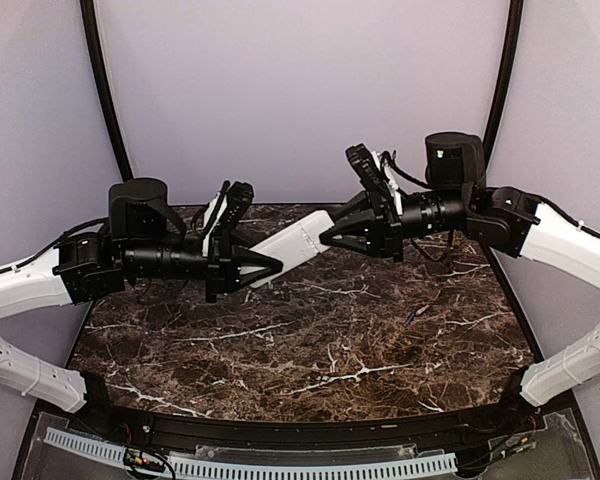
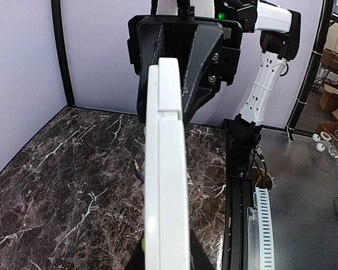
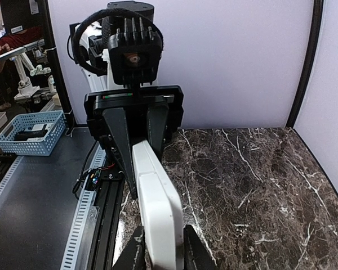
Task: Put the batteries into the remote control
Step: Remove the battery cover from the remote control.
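Observation:
Next, my right gripper opens, backs off a little and closes again on the tip (image 1: 326,216) of the battery cover, because it is clamping the end of the remote control across its thickness.
The white remote control (image 1: 298,240) hangs in the air over the back of the marble table, held at both ends. My left gripper (image 1: 270,265) is shut on its left end, and my right gripper (image 1: 330,237) is shut on its right end. In the left wrist view the remote (image 2: 166,185) stands edge-on and runs to the right gripper's fingers (image 2: 200,62). In the right wrist view its smooth back (image 3: 158,208) shows, with a seam across it. One small bluish battery (image 1: 417,316) lies on the table right of centre; it also shows in the left wrist view (image 2: 138,173). I see no other battery.
The dark marble table (image 1: 280,350) is enclosed by pale walls behind and at the sides. A white slotted cable strip (image 1: 280,465) runs along the near edge. A blue basket (image 3: 28,132) sits off the table beyond the left arm's base.

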Controlling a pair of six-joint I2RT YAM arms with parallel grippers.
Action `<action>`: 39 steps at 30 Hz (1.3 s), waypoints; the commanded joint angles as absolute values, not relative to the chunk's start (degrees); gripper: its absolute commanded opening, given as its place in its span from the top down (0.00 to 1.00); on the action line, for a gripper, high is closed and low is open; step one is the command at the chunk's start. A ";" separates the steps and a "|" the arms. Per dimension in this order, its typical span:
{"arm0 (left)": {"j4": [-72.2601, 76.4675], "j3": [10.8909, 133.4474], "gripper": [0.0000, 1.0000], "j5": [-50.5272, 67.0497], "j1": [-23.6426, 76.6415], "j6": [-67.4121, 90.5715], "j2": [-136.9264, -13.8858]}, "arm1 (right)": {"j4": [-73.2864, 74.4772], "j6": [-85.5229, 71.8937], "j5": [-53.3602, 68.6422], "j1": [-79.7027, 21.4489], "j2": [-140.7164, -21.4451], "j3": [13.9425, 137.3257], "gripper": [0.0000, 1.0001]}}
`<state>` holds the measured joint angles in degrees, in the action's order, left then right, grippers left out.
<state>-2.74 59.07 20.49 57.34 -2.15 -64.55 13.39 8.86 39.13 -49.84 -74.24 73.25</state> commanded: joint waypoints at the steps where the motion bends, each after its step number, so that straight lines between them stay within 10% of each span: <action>1: -2.85 58.08 1.00 22.07 58.05 -3.22 -61.88 | 12.64 7.38 35.76 -47.33 -72.35 73.69 0.76; 13: -1.05 58.42 1.00 18.92 58.03 2.00 -62.98 | 16.34 5.25 35.56 -46.96 -70.58 75.46 0.51; 39: -0.93 58.60 1.00 16.52 57.92 -2.38 -63.63 | 13.59 0.35 41.70 -49.12 -72.86 73.10 0.73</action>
